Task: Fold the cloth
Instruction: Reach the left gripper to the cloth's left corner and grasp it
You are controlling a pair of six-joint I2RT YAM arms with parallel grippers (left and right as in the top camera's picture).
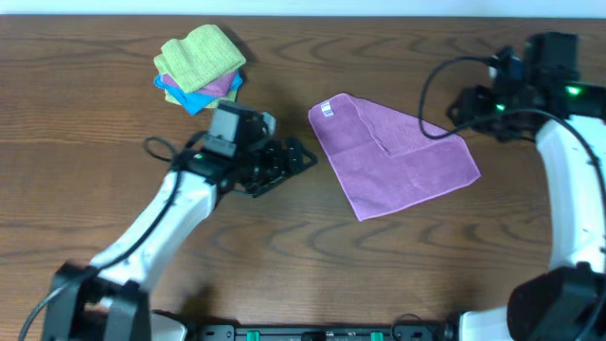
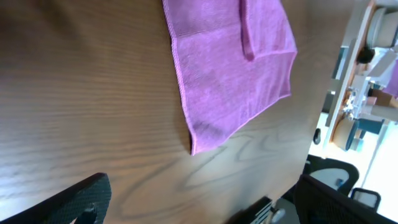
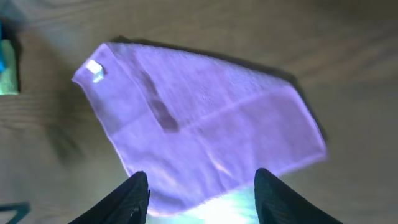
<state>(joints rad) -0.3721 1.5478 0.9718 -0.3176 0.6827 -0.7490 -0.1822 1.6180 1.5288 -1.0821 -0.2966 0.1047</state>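
Observation:
My left gripper should close on the lilac cloth's near corner (image 1: 361, 218) (image 2: 195, 151), which lies at the other end of the side edge from the white label.
The lilac cloth (image 1: 393, 156) lies flat on the wooden table right of centre, with one layer folded over and a small white label (image 1: 328, 110) at its back left corner. My left gripper (image 1: 295, 161) is open just left of the cloth, not touching it. In the left wrist view the cloth (image 2: 230, 68) lies ahead of the wide-apart fingers (image 2: 87, 199). My right gripper (image 1: 464, 102) hovers behind the cloth's right side. In the right wrist view it (image 3: 200, 180) stands open above the cloth (image 3: 199, 130), holding nothing.
A pile of cloths (image 1: 199, 66), lime green on top of pink and blue, sits at the back left of the table. The right arm's cable (image 1: 431, 85) loops over the cloth's far edge. Bare wood surrounds the cloth.

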